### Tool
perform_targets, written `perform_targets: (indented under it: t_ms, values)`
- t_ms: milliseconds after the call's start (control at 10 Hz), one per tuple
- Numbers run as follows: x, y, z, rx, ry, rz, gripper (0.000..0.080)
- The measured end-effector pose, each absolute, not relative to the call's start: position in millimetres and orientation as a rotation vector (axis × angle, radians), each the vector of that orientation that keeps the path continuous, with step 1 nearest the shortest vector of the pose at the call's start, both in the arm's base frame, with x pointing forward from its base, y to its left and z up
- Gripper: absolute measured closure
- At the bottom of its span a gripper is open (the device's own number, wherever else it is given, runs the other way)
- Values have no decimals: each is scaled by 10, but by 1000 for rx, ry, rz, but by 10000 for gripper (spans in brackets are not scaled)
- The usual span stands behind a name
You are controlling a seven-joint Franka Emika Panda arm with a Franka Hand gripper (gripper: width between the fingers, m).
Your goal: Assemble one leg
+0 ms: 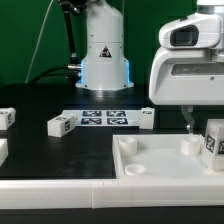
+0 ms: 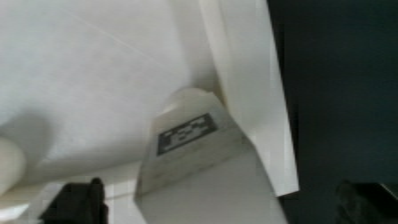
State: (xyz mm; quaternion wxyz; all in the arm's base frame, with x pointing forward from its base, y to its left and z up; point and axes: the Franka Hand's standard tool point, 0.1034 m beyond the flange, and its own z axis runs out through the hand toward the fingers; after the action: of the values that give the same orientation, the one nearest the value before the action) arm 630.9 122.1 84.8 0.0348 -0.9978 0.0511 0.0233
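The leg's tagged side sits crooked to the fingers of the robot's open gripper, so the robot should turn the gripper square to it, close on the leg's upper end [image 2: 208, 192] and twist.
A white leg [image 2: 187, 135] with a black-and-white tag stands on the large white tray-like piece [image 2: 89, 70], near that piece's edge. In the exterior view this leg [image 1: 213, 140] is at the far right of the tray-like piece [image 1: 150, 160]. My gripper [image 1: 200, 128] hangs just above and around it. In the wrist view my gripper [image 2: 219, 200] is open. Its two dark fingertips [image 2: 75, 200] are wide apart on either side of the leg, with a gap to it on both sides.
Other legs lie on the black table: one [image 1: 60, 124] left of the marker board [image 1: 105, 117], one [image 1: 147, 117] to the board's right, and two [image 1: 6, 117] at the left edge. The robot base [image 1: 103, 60] stands behind.
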Motion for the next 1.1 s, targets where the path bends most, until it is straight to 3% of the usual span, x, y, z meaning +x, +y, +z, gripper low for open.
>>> perform_targets:
  t_ms: [500,600,700,800,900,1100]
  values:
    - [6284,1200,791,-3051,-289,62,150]
    - [6283,1202,790,-3051,-288,63,290]
    - [6283,1201,790,-3051,-288,63,290]
    - [6283,1201,790,-3051,-288,62,441]
    - [6286,1190,790,-3052,-283,61,508]
    - [6287,1187,791,-3058,-228,63,508]
